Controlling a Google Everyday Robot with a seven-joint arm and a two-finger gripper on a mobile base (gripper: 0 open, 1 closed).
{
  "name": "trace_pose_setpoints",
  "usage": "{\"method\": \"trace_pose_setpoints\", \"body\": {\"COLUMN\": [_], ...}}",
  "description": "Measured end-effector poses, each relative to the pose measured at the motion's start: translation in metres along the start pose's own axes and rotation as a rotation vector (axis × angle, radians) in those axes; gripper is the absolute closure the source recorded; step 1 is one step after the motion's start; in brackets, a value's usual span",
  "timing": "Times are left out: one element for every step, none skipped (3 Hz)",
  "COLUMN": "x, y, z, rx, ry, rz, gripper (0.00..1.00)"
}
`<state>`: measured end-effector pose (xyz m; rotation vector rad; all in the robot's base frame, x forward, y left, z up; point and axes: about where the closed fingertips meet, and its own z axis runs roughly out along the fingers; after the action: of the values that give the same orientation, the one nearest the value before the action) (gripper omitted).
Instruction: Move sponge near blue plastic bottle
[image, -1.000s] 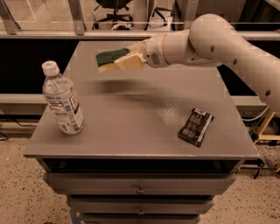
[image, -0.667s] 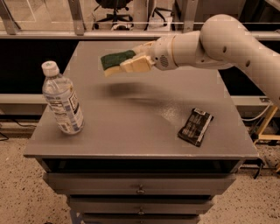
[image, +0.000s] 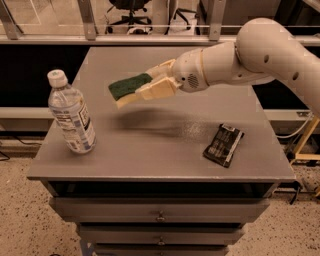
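Observation:
My gripper will let go of the sponge on the grey table (image: 124, 123) next to the blue plastic bottle, toward the snack packet.
The sponge (image: 128, 87), dark green on top with a pale yellow underside, is held in the air above the middle of the grey table (image: 150, 155). My gripper (image: 145, 86) is shut on the sponge's right end, with the arm reaching in from the right. The plastic bottle (image: 71, 113), clear with a white cap and a blue-and-white label, stands upright near the table's left front. The sponge hangs to the right of the bottle and below the level of its cap, apart from it.
A black crinkled snack packet (image: 223, 145) lies on the table's right front. Drawers (image: 160, 216) sit under the tabletop. A railing and office chairs stand behind the table.
My gripper has carried the sponge forward, lower and a little to the left, closer to the bottle. The bottle and the packet have not moved.

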<state>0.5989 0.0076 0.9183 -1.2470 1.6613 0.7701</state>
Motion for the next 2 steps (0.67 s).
{"method": "trace_pose_setpoints", "body": {"x": [0.005,0.008], "y": [0.021,0.034], "z": [0.010,0.017], "rx": [-0.101,-0.151], "ry": [-0.020,-0.024], "rz": [0.002,-0.038], "gripper": [1.00,1.00]}}
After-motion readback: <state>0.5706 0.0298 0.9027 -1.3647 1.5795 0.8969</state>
